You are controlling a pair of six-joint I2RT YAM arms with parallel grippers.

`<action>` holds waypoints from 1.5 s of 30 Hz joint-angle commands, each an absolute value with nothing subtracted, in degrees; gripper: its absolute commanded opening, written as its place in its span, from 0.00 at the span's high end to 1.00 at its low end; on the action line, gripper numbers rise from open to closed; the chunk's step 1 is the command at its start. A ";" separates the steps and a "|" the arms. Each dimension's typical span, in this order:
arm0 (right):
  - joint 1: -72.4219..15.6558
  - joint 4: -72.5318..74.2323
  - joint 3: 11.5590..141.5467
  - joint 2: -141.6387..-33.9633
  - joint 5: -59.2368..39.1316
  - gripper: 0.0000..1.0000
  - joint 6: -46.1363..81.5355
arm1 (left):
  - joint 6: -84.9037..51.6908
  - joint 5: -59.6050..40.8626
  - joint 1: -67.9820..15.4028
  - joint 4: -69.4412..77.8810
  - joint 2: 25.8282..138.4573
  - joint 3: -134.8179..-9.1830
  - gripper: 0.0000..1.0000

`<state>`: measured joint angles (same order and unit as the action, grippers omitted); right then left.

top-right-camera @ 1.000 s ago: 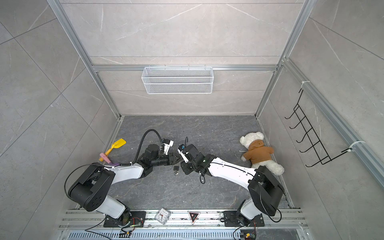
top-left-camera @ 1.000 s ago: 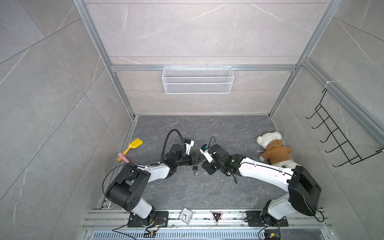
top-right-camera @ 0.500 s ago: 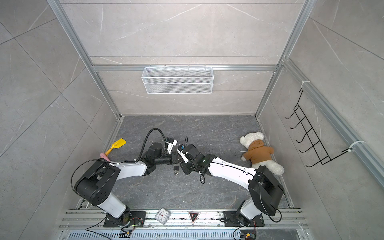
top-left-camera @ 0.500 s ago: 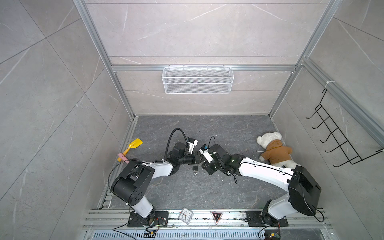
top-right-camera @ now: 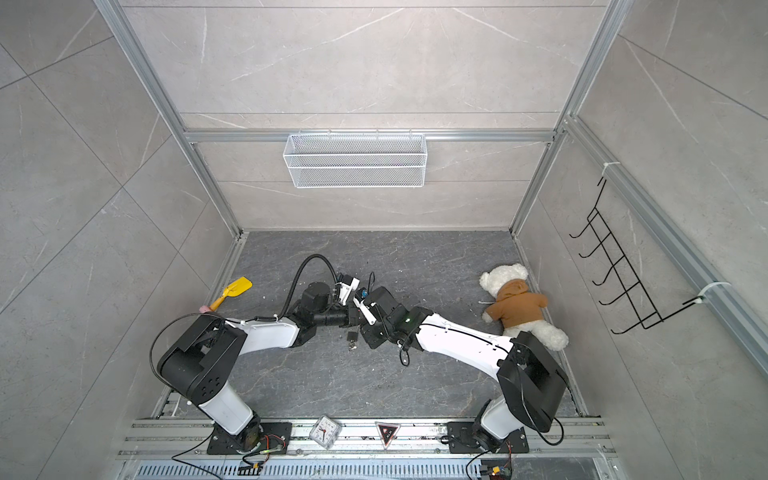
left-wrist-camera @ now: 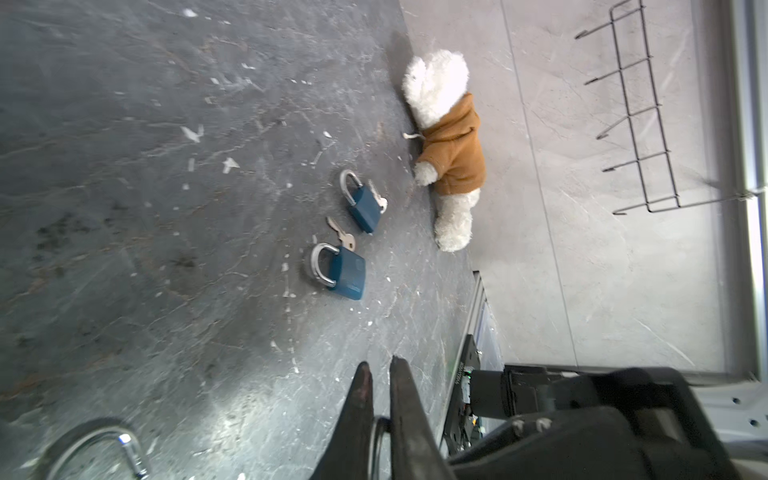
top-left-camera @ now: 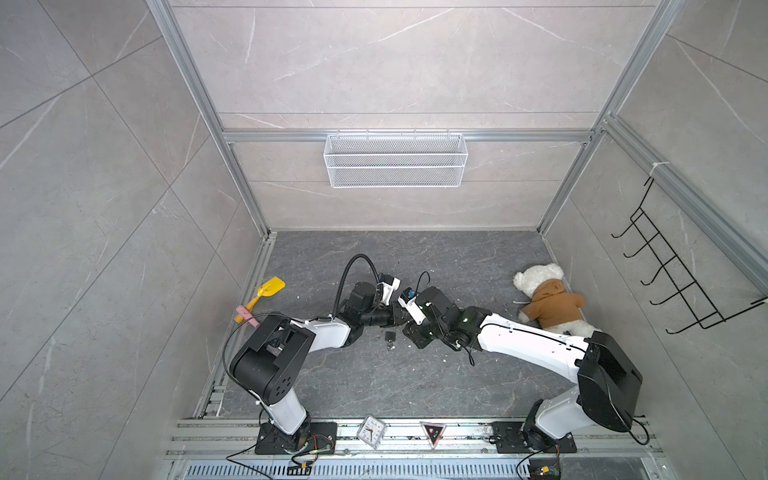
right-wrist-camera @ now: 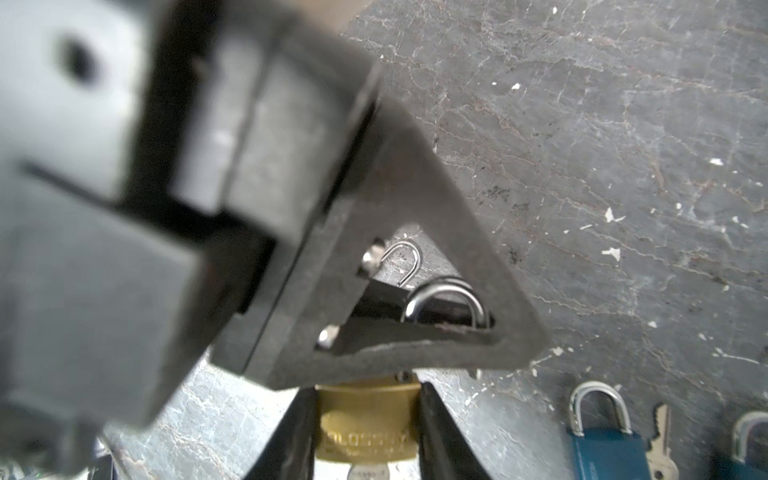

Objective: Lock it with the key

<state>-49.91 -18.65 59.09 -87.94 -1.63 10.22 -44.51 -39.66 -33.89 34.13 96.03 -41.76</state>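
Note:
My right gripper is on the narrow edges of the brass padlock, so my left gripper will keep the padlock's shackle while my right gripper takes the padlock's flat sides (right-wrist-camera: 368, 420).
My right gripper (right-wrist-camera: 366, 388) is shut on the body of a brass padlock (right-wrist-camera: 365, 419), one finger on each side. A silver piece shows at the padlock's base; I cannot tell whether it is the key. The steel shackle (right-wrist-camera: 444, 301) shows through the triangular frame of my left gripper's finger (right-wrist-camera: 415, 232), which crosses in front. In the left wrist view my left gripper (left-wrist-camera: 379, 368) is shut on that thin shackle (left-wrist-camera: 377, 434). In both top views the grippers meet at mid-floor above a small dark padlock (top-left-camera: 389, 336).
Two blue padlocks (left-wrist-camera: 363, 208) (left-wrist-camera: 345, 272), each with a silver key (left-wrist-camera: 341, 233) beside it, lie on the dark floor toward a white teddy bear (top-left-camera: 548, 299) at the right wall. A yellow shovel (top-left-camera: 266, 293) lies at the left wall. A wire basket (top-left-camera: 395, 160) hangs on the back wall.
My left gripper has closed from partly open onto the shackle, and its arm has edged right toward the right gripper. The right arm has kept still with the brass padlock.

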 commanded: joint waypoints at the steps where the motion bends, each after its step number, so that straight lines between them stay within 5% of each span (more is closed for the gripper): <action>1: -50.17 -18.72 62.08 -86.48 -0.76 0.65 8.82 | -43.08 -40.50 -34.19 32.55 96.07 -42.98 1.00; 10: -49.55 -17.48 62.14 -83.17 -1.32 0.49 10.66 | -47.77 -36.42 -34.02 34.64 91.35 -41.56 1.00; 22: -47.24 -10.03 56.47 -64.14 8.71 0.52 2.53 | -76.54 -17.28 -32.93 33.85 70.78 -40.51 1.00; 27: -46.12 -0.85 53.09 -60.63 3.75 0.52 -1.01 | -85.42 -11.64 -33.40 32.53 65.63 -41.48 1.00; 33: -43.06 14.09 47.63 -60.54 -15.27 0.57 -2.03 | -85.42 -1.60 -37.65 22.42 58.63 -43.00 1.00; 45: -42.14 19.71 52.15 -69.03 -25.58 0.61 2.97 | -83.06 -1.48 -37.96 19.73 55.69 -42.81 1.00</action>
<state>-42.50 16.95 49.76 -68.60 -21.76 0.91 -83.35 -2.85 -38.00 17.89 57.98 -41.50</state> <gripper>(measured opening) 0.396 0.078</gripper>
